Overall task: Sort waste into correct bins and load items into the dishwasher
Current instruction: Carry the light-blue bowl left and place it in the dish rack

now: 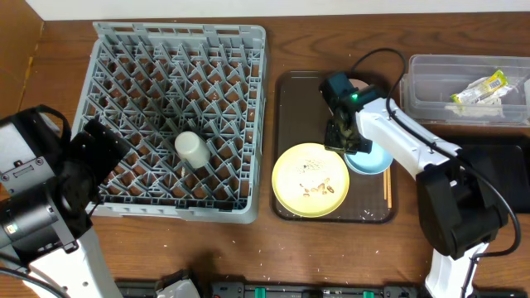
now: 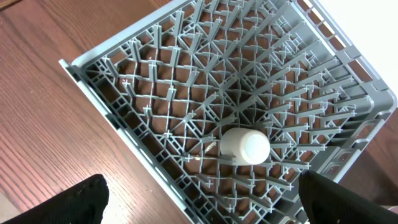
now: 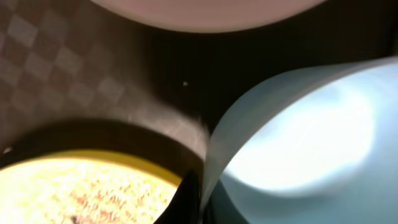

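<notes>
Next, I release the light blue bowl with my right gripper in the grey dishwasher rack [image 1: 198,108], just behind the pale cup.
My right gripper [image 1: 352,142] [image 3: 199,199] is shut on the rim of the light blue bowl [image 1: 373,161] [image 3: 298,137], which sits on the brown tray beside the yellow plate [image 1: 310,179] [image 3: 81,186]. Food scraps [image 1: 315,189] lie on the plate. The pink bowl [image 1: 358,83] [image 3: 205,12] is just behind, partly hidden by the arm. Chopsticks [image 1: 387,186] lie at the tray's right edge. A pale cup [image 1: 191,147] [image 2: 245,146] lies in the grey dishwasher rack [image 1: 248,124] [image 2: 118,118]. My left gripper [image 2: 202,208] hangs open above the rack's near left edge.
The clear tub [image 1: 431,70] at the back right holds a green-yellow wrapper [image 1: 480,89]. The black bin [image 1: 497,174] sits in front of it, behind the right arm's base. The dark brown serving tray [image 1: 286,124] [image 3: 50,62] lies between the rack and the bins.
</notes>
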You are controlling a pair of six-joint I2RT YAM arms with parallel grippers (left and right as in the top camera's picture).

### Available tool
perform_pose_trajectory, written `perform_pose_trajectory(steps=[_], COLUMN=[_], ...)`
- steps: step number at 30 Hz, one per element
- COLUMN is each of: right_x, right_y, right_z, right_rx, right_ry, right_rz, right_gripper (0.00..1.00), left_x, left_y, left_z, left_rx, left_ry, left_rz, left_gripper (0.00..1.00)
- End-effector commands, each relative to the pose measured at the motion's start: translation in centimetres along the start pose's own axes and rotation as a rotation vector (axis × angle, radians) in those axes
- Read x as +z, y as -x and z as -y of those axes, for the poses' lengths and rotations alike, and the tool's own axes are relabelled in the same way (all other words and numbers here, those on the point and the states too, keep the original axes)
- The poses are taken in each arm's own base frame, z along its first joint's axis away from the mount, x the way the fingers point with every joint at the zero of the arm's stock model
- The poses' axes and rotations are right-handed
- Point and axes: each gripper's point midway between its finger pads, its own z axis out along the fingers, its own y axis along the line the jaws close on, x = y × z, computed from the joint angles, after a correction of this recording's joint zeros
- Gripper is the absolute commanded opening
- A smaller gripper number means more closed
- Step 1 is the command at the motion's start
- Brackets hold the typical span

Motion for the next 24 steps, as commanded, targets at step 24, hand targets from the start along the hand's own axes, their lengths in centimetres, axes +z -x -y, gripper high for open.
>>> perform_pose_trajectory(steps=[24], right_x=[-26.2], right_y=[3.6], right_z=[-27.0], right_rx=[-0.502], right_ry=[1.273], right_rz=[0.487], right_gripper=[0.01], left_x=[-0.2], left_y=[0.2], left_z=[-0.2], left_rx=[0.002], left_ry=[0.008], left_rz=[0.011], left_gripper=[0.98])
